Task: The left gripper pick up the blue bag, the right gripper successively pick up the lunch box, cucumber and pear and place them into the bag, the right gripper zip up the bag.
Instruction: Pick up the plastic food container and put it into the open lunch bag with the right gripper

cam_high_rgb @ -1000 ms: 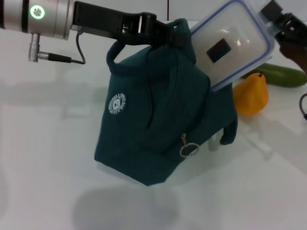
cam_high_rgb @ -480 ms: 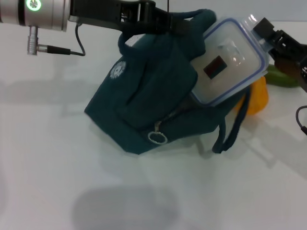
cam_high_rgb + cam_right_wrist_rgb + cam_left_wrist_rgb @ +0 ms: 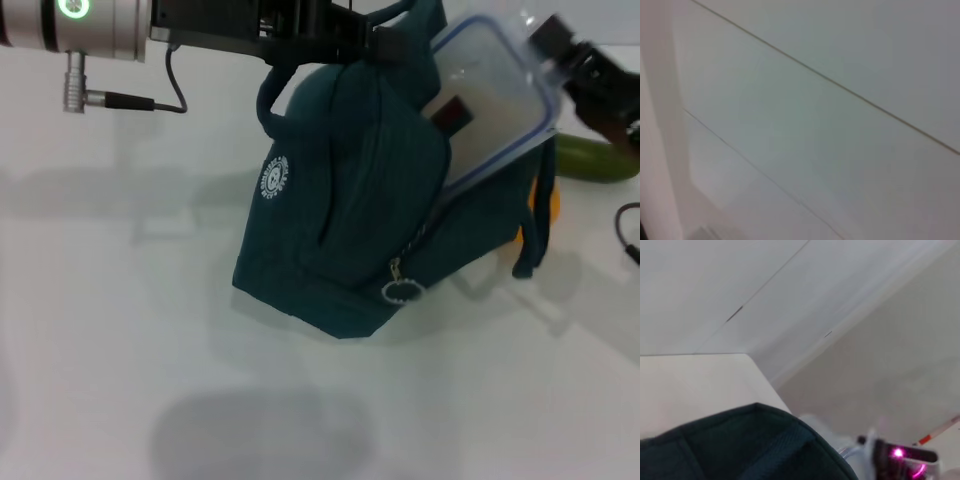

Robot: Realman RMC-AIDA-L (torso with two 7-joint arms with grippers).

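Observation:
Next, my right gripper releases the lunch box down between the open sides of the blue bag [image 3: 402,168].
In the head view, the dark blue bag [image 3: 350,220] hangs tilted over the white table, its top handle clamped by my left gripper [image 3: 375,38], which is shut on it. The clear lunch box [image 3: 495,100] with a blue rim sits partway inside the bag's open mouth, held at its upper corner by my right gripper [image 3: 560,45]. Behind the bag, only an orange sliver of the pear [image 3: 548,205] shows, and the green cucumber [image 3: 600,160] lies at the right edge. The left wrist view shows the bag's fabric [image 3: 740,445].
A round zipper pull [image 3: 402,290] dangles on the bag's front. One loose strap [image 3: 530,245] hangs down on the bag's right side. The white table [image 3: 150,350] spreads left and in front. The right wrist view shows only pale wall panels.
The bag has swung more upright and shifted right. The lunch box has slid deeper into the bag's opening, and the pear is now mostly hidden behind the bag.

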